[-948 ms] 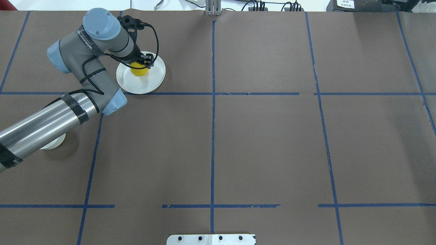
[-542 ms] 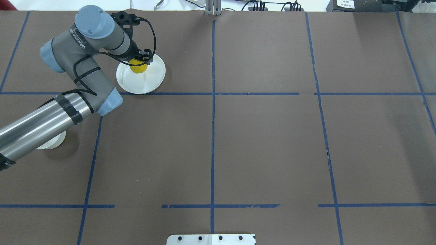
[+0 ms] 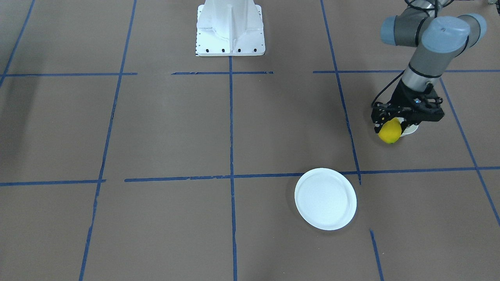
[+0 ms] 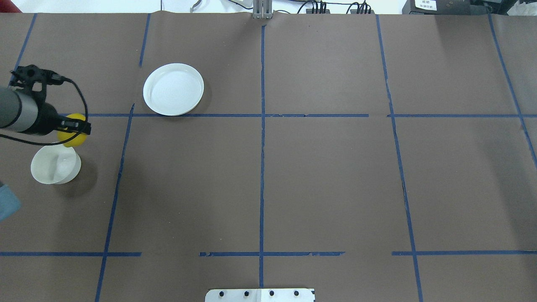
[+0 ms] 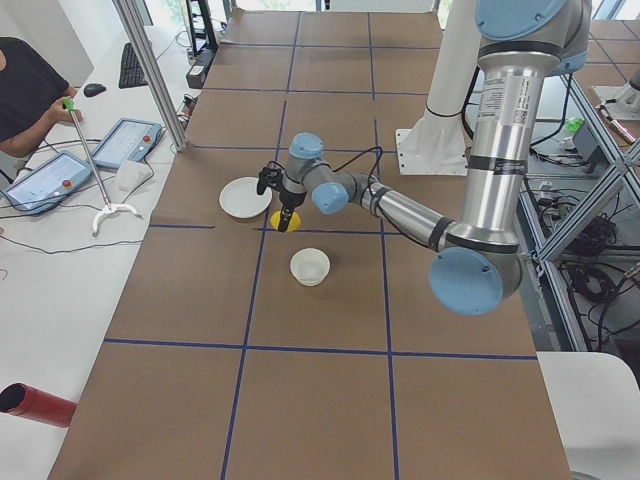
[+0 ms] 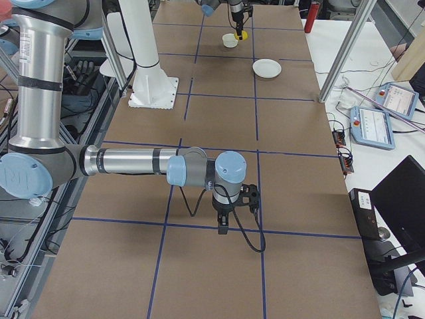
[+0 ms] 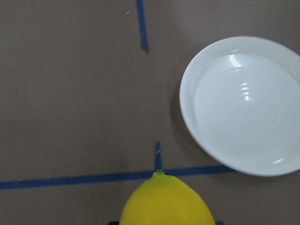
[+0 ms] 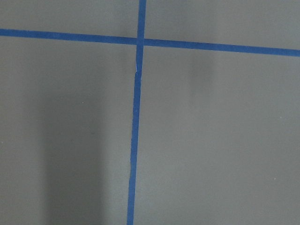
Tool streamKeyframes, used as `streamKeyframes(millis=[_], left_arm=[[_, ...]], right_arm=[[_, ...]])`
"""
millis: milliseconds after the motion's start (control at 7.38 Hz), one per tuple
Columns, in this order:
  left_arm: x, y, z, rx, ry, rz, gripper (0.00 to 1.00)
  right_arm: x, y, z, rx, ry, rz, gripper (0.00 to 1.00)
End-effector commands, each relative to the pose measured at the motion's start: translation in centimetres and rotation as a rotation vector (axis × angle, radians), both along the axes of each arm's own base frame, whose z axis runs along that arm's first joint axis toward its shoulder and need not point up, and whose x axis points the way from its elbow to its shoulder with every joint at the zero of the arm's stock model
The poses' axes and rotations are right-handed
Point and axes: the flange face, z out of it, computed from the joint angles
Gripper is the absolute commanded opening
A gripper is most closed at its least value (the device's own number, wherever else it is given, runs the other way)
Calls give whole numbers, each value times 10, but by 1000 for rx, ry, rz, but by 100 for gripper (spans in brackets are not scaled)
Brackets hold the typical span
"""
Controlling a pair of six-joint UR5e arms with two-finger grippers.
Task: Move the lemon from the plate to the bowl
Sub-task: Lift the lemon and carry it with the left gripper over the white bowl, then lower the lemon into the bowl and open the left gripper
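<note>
Next, my left gripper lets go of the yellow lemon just over the opening of the small white bowl [image 3: 400, 117], so that it drops in.
My left gripper [image 4: 74, 129] is shut on the yellow lemon [image 4: 73, 136] and holds it above the table, just beyond the far rim of the small white bowl [image 4: 53, 168]. The bowl is empty. The flat white plate [image 4: 173, 89] is empty, to the right and farther back. In the front-facing view the lemon [image 3: 390, 132] hides most of the bowl [image 3: 411, 131], and the plate [image 3: 325, 198] lies nearer the camera. The left wrist view shows the lemon [image 7: 166, 202] at the bottom and the plate [image 7: 243, 105] at right. My right gripper [image 6: 224, 228] shows only in the exterior right view; I cannot tell whether it is open or shut.
Brown paper with blue tape lines [image 4: 262, 126] covers the table. The robot's white base [image 3: 230, 27] stands at the table's near edge. A red cylinder [image 5: 35, 404] lies beside the table's left end, and an operator is at a side bench near the table's middle.
My left arm has carried the lemon off the plate, leftward and toward the robot, to beside the bowl. The plate is now empty and the bowl is uncovered.
</note>
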Motion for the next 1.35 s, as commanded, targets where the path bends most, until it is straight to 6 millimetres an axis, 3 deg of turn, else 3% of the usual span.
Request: streamKeyframes(millis=[0,135,948,1083,1219], left_arm=[[-12,26,51,-82,-42,70,0],[-9,32,46,-127,9,109,0],[-5,32,65,-174,-8,108,0],[-4,31,70,-180,-11,109,21],[-4,30,75,-185,-16,110,84]], right_arm=[[0,0,0,0,0,0,100],[0,0,0,0,0,0,100],[0,0,0,0,0,0,100],[0,0,0,0,0,0,100],[0,0,0,0,0,0,100]])
